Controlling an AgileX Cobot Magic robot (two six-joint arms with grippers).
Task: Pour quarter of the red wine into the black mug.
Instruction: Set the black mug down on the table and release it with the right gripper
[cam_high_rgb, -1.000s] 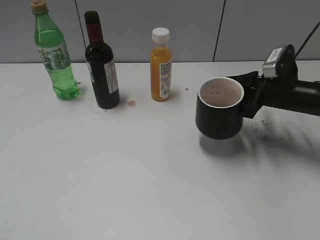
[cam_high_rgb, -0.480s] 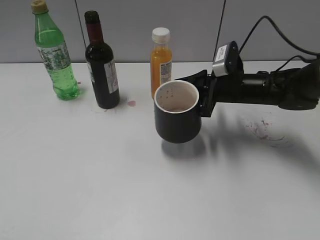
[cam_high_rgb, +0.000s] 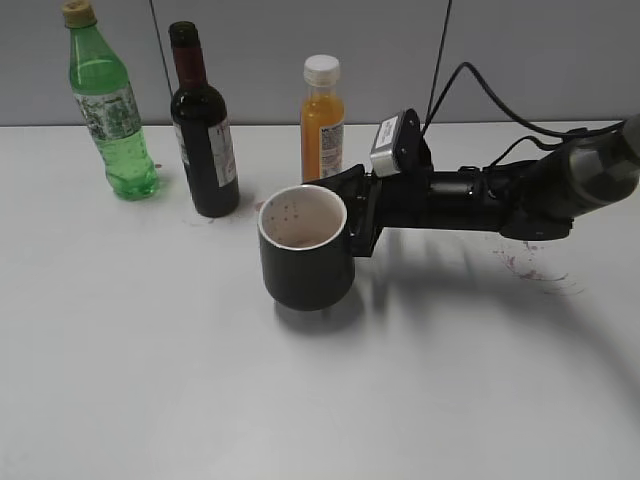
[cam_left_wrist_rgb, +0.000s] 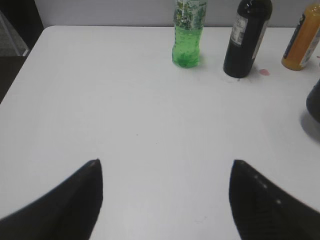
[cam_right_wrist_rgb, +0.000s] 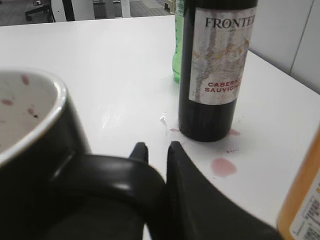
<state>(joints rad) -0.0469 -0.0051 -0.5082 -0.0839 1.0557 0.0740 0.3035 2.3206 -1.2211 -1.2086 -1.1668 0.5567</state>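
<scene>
My right gripper will release the black mug on the bare table (cam_high_rgb: 289, 318) in front of the bottle of orange juice.
The red wine bottle (cam_high_rgb: 203, 140), dark glass with a white label, stands upright at the back left; it also shows in the left wrist view (cam_left_wrist_rgb: 246, 37) and the right wrist view (cam_right_wrist_rgb: 216, 70). My right gripper (cam_high_rgb: 355, 215) is shut on the loop handle of the black mug (cam_high_rgb: 305, 250), which has a speckled white inside and sits near the table's middle, right of and in front of the wine. In the right wrist view the mug (cam_right_wrist_rgb: 35, 150) fills the lower left beside the jaws (cam_right_wrist_rgb: 156, 147). My left gripper (cam_left_wrist_rgb: 165, 165) is open and empty over bare table.
A green plastic bottle (cam_high_rgb: 108, 110) stands at the far back left. An orange juice bottle (cam_high_rgb: 322, 130) with a white cap stands behind the mug. Red wine stains mark the table near the wine bottle (cam_high_rgb: 262, 207) and at the right (cam_high_rgb: 525, 262).
My right gripper has carried the black mug leftward across the table, from the right side toward the middle, closer to the wine bottle. The bottles have not moved.
</scene>
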